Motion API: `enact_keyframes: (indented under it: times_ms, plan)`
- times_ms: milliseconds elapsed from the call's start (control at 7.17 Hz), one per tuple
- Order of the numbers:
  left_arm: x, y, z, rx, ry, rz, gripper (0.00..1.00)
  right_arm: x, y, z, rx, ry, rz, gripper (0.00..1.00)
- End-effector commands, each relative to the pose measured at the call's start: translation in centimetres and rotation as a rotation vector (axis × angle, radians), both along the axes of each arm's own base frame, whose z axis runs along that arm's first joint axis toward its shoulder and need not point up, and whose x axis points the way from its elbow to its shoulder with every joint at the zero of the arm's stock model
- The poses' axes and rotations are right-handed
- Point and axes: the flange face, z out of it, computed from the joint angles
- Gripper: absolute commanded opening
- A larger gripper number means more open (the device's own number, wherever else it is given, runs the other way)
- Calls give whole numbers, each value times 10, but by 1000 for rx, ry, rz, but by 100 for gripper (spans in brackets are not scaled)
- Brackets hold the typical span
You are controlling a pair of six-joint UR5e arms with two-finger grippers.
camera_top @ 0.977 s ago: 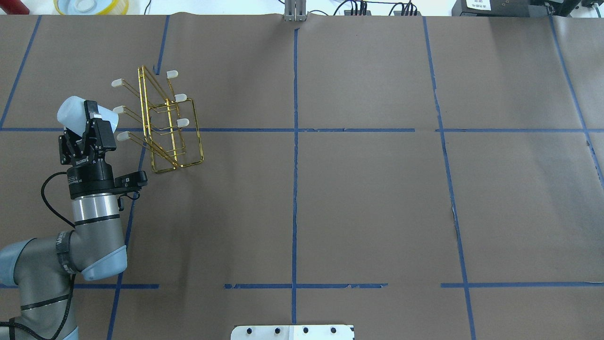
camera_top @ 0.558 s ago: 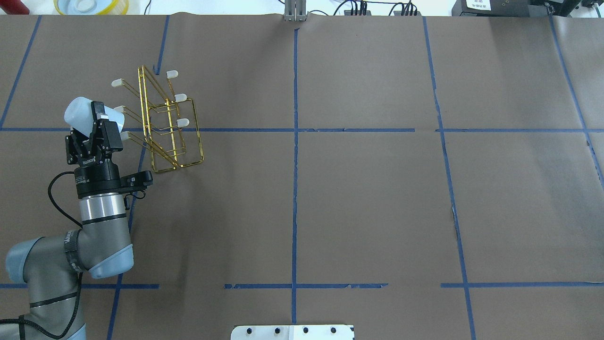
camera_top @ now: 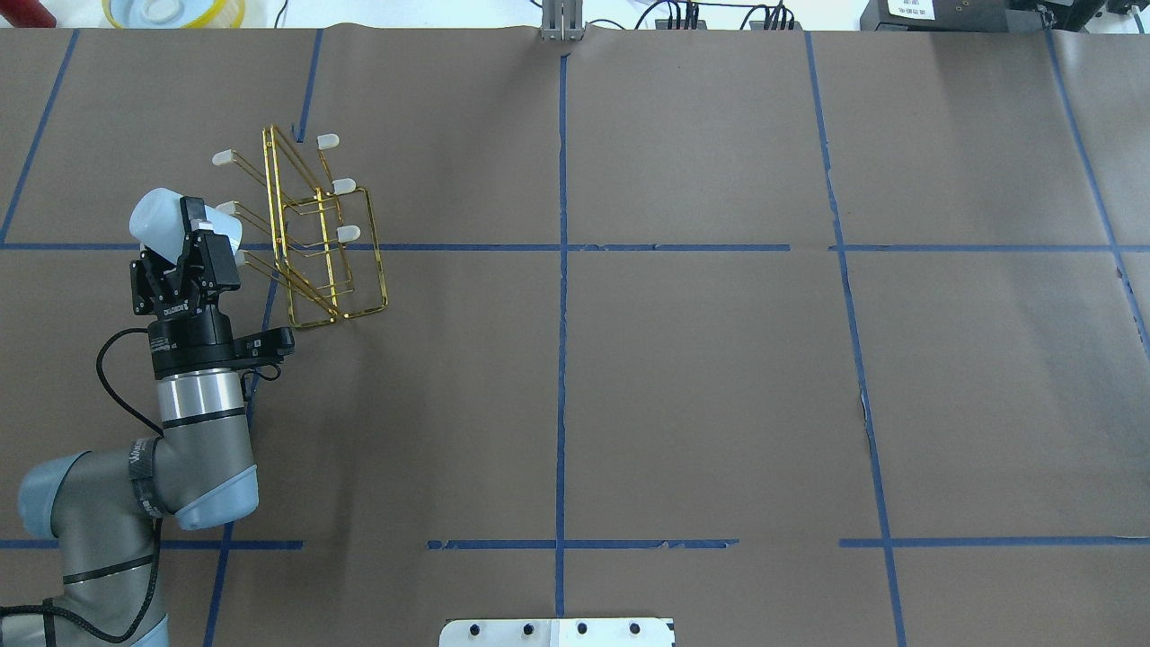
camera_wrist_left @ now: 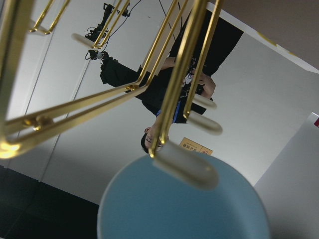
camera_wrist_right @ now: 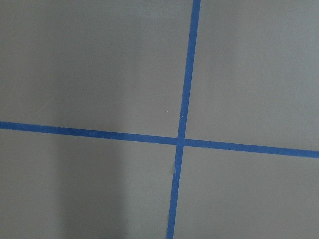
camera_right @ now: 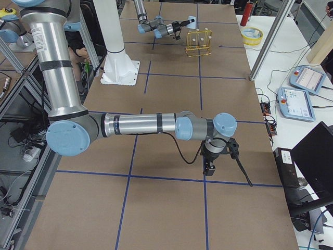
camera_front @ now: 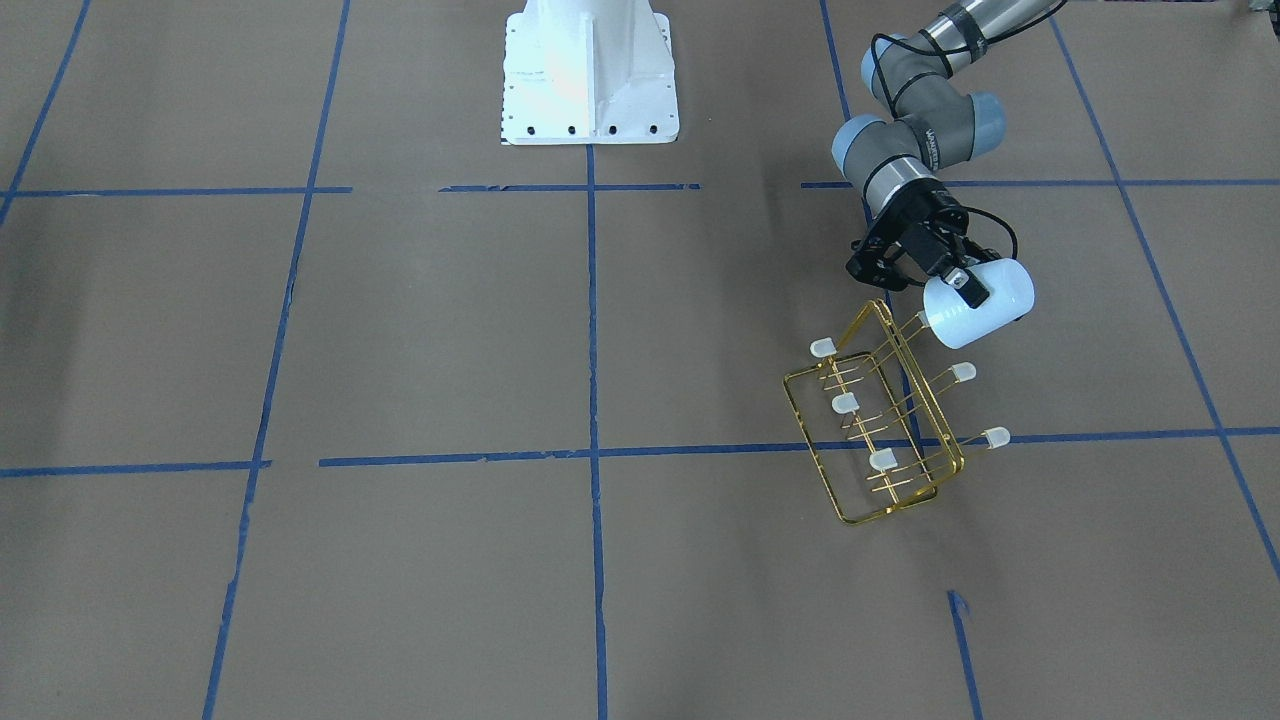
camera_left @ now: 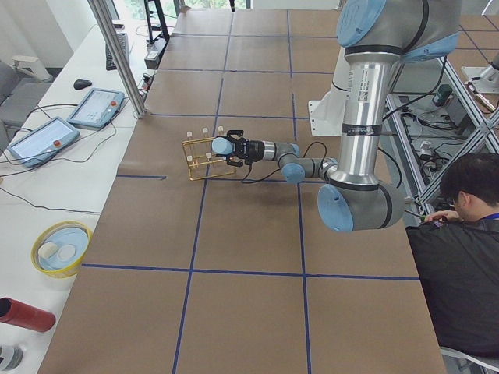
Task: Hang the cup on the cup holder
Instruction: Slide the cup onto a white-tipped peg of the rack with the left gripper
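Note:
Next, my left gripper releases the cup over the gold cup holder's peg (camera_front: 941, 307) (camera_wrist_left: 184, 167) that is nearest to that gripper's arm.
The cup (camera_top: 160, 216) is a pale blue-white tumbler lying on its side in the air, and my left gripper (camera_top: 190, 226) is shut on it. Its mouth faces the cup holder (camera_top: 334, 270), a gold wire rack with white-capped prongs. In the front-facing view the cup (camera_front: 985, 298) meets the rack's (camera_front: 880, 470) nearest prong, whose tip is hidden at the mouth. In the left wrist view a capped prong (camera_wrist_left: 187, 167) lies across the cup's rim (camera_wrist_left: 149, 214). My right gripper (camera_right: 210, 167) hangs low over the table far from the rack, and I cannot tell if it is open or shut.
A yellow bowl (camera_top: 171, 11) sits beyond the table's far left edge. The white robot base (camera_front: 590, 70) is at the near middle. A seated person (camera_left: 468, 257) is beside the robot. Control tablets (camera_left: 93, 105) lie off the table's far side.
My left gripper has lowered the cup a little and moved it slightly to the right, toward the rack. The cup's mouth now reaches the nearest prong cap, which stood clear of it before.

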Motion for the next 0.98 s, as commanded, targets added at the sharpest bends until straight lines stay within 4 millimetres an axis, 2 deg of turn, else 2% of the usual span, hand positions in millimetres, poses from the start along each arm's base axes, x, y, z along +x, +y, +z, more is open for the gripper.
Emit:
enact_keyframes:
  times_ms: [0,419,837]
  plan:
    - [2,2,1,1,-2,3,0,0,0,0,-1,0,1,100]
    - [14,16,5,4,-14,31,0,0,0,0,0,0,0,100]
    - [19,20,13,0,-29,42,0,0,0,0,0,0,0,100]
